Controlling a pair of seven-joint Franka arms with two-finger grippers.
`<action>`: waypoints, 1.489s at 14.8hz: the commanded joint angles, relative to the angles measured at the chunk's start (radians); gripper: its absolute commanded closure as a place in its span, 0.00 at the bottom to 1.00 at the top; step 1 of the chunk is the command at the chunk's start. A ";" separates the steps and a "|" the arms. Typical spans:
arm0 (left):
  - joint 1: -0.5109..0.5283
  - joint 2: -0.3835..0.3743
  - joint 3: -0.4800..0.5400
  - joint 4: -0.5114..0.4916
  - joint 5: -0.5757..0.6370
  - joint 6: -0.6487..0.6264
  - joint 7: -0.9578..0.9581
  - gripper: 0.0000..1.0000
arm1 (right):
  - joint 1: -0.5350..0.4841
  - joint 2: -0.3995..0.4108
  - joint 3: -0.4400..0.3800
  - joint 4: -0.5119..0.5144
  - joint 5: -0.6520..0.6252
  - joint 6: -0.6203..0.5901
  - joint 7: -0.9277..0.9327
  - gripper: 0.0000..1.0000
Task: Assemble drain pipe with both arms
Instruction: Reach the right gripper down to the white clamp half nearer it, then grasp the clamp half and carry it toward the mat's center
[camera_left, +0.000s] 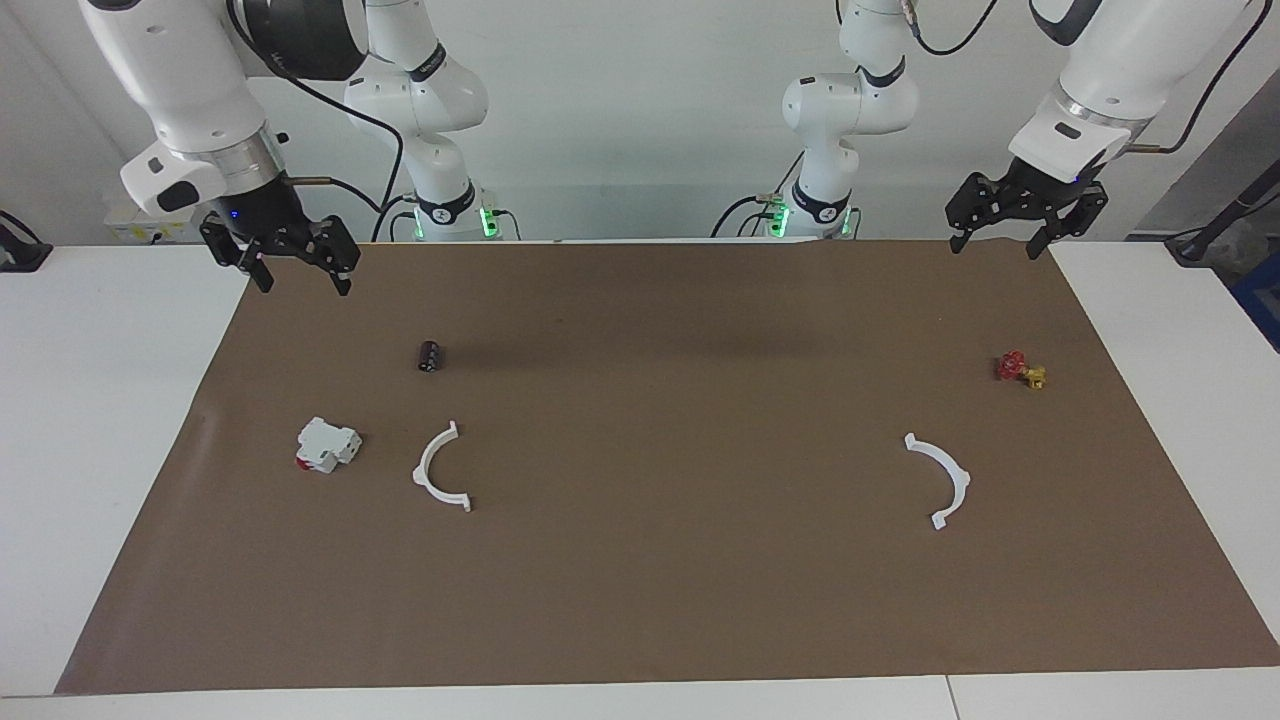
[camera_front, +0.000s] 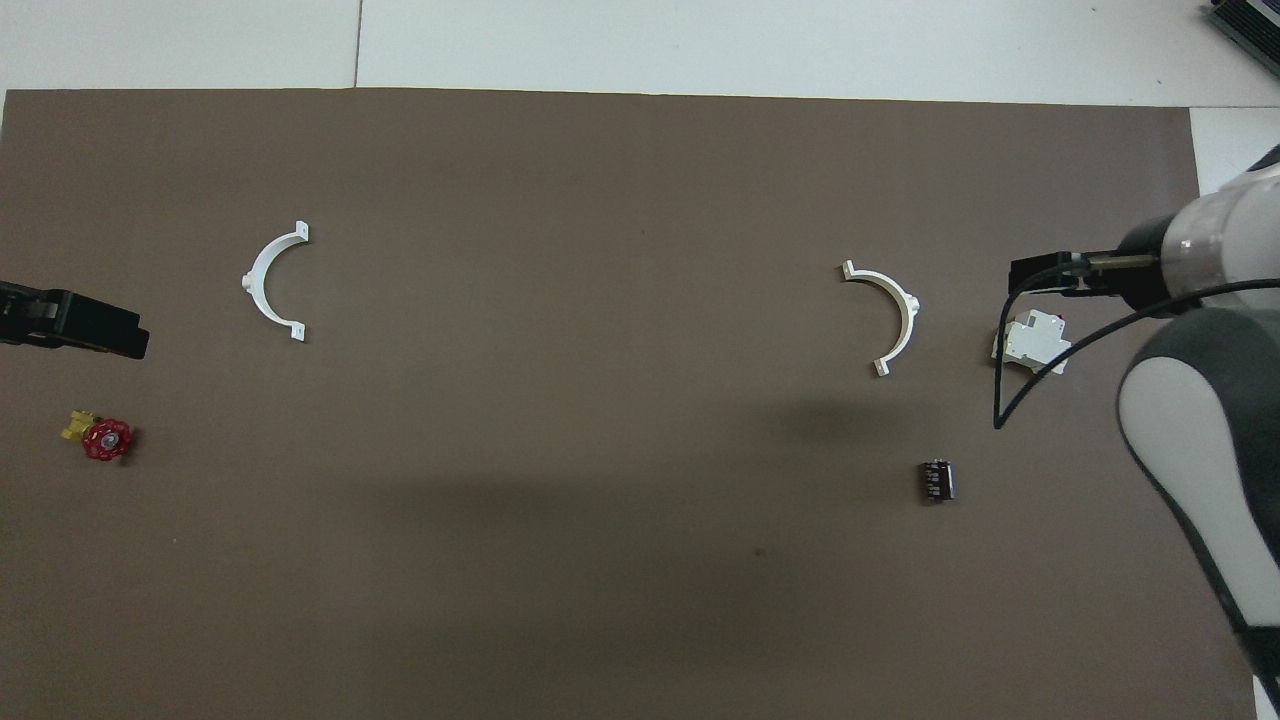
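Observation:
My right gripper should go next to the middle of the white arc (camera_front: 908, 305) beside the boxy white block and close there.
The clamp lies as two separate white half-ring arcs on the brown mat. One arc (camera_left: 419, 472) (camera_front: 908, 312) is toward the right arm's end. The other arc (camera_left: 960, 475) (camera_front: 250, 285) is toward the left arm's end. My right gripper (camera_left: 305, 287) (camera_front: 1035, 272) is open and empty, raised over the mat's corner by the robots. My left gripper (camera_left: 994, 250) (camera_front: 75, 325) is open and empty, raised over the mat's other corner by the robots, and waits. Neither gripper touches an arc.
A boxy white block with a red part (camera_left: 327, 445) (camera_front: 1030, 343) sits beside the arc at the right arm's end. A small black cylinder (camera_left: 430, 356) (camera_front: 937, 480) lies nearer to the robots. A red-and-yellow valve (camera_left: 1020, 369) (camera_front: 100, 438) lies at the left arm's end. The brown mat (camera_left: 650, 600) covers the table.

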 joint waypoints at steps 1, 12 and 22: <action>0.005 -0.029 0.000 -0.030 -0.004 -0.005 -0.008 0.00 | 0.015 0.151 -0.002 -0.005 0.049 0.167 -0.080 0.00; 0.003 -0.029 0.000 -0.030 -0.004 -0.005 -0.008 0.00 | 0.034 0.374 0.007 -0.060 0.124 0.405 -0.375 0.00; 0.003 -0.035 0.000 -0.044 -0.004 -0.013 -0.008 0.00 | 0.029 0.367 0.007 -0.063 0.126 0.363 -0.423 1.00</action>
